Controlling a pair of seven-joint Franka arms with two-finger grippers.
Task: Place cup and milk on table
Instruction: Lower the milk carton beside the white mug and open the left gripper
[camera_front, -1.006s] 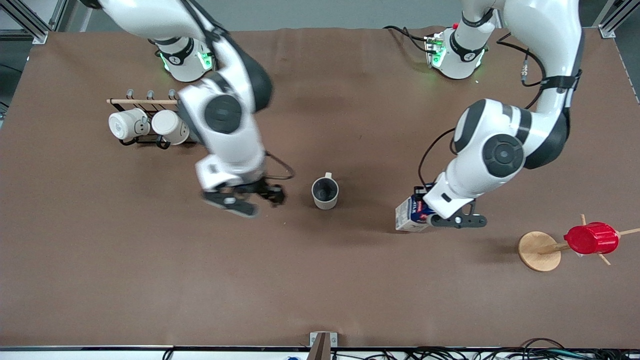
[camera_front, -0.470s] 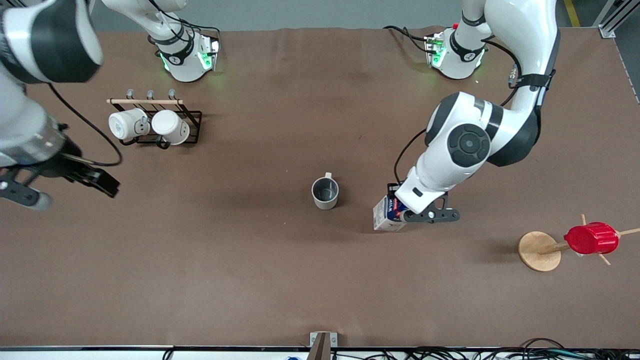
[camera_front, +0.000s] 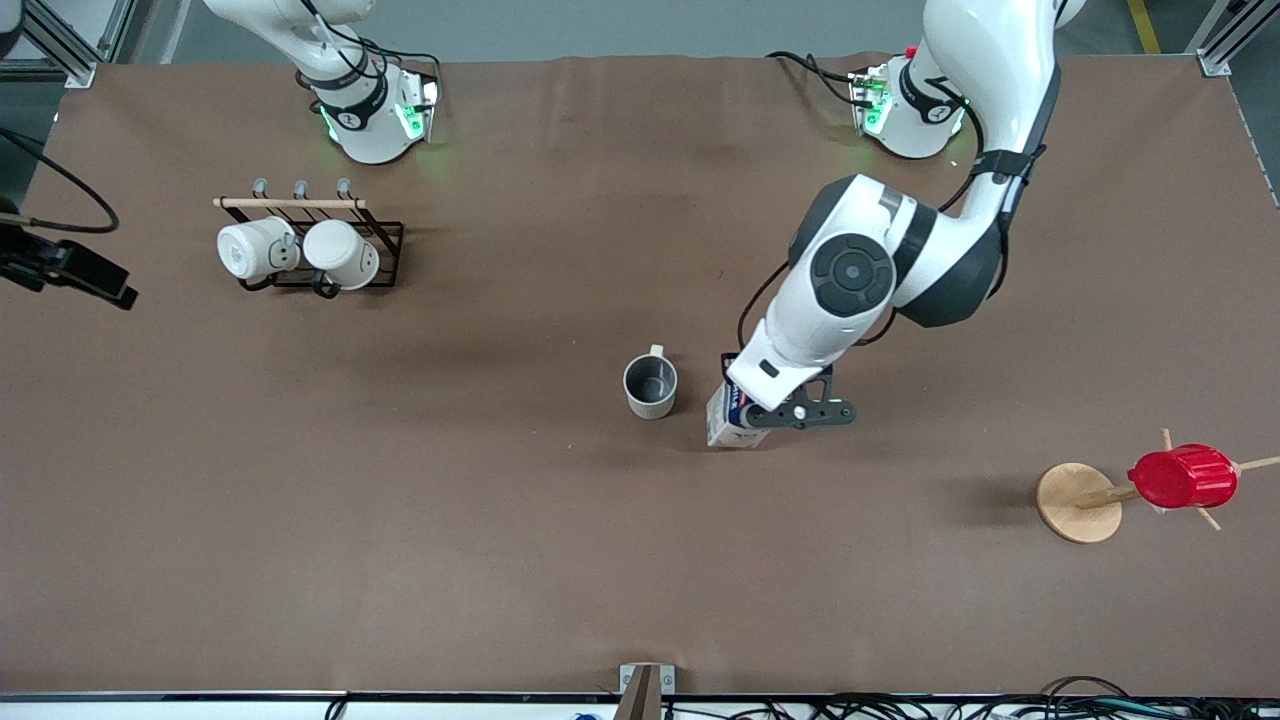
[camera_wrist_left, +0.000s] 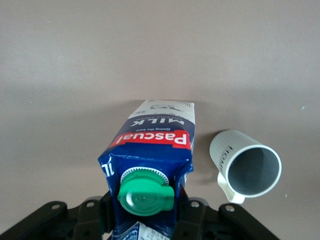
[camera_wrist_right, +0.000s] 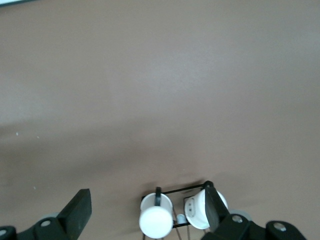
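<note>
Next, my left gripper puts the milk carton down on the brown table (camera_front: 715, 395) (camera_wrist_left: 179, 144) close beside the off-white cup.
The off-white cup (camera_front: 650, 386) with a dark grey inside stands upright on the brown table (camera_front: 500, 520) near its middle, free of both grippers. It also shows in the left wrist view (camera_wrist_left: 246, 164). My left gripper (camera_front: 745, 418) is shut on the blue and white milk carton (camera_front: 725, 420), right beside the cup toward the left arm's end. In the left wrist view the fingers (camera_wrist_left: 189, 220) clamp the carton (camera_wrist_left: 155, 145) just under its green cap (camera_wrist_left: 145, 192). I cannot tell if the carton touches the table. My right gripper (camera_wrist_right: 147, 207) is open and empty, high over the mug rack.
A black wire rack (camera_front: 385, 235) with two white mugs (camera_front: 255, 248) stands near the right arm's base; it also shows in the right wrist view (camera_wrist_right: 172, 191). A red cup (camera_front: 1182, 477) hangs on a wooden stand (camera_front: 1078, 502) at the left arm's end.
My left gripper has carried the milk carton sideways until it is beside the cup. My right arm has swung away from the cup to the right arm's end of the table.
</note>
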